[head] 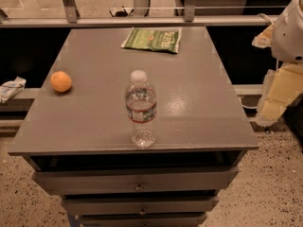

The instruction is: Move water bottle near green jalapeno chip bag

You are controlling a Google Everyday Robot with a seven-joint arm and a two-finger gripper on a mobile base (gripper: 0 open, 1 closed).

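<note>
I will next close on the water bottle's lower half [143,124], around its label band's bottom edge.
The water bottle [141,109] stands upright near the front edge of the grey table top [189,93], just right of its middle. It is clear, with a white cap and a red-edged label band. The green jalapeno chip bag [152,39] lies flat at the far edge of the table, slightly right of the bottle's line. My arm shows at the right edge of the view, with its white joint [289,30] high up. My gripper [277,96] hangs off the table's right side, well apart from the bottle and holding nothing.
An orange [61,81] sits on the left side of the table. Drawers [138,181] run under the front edge. A railing [142,20] crosses behind the table. A small packet [10,88] lies on a ledge at the far left.
</note>
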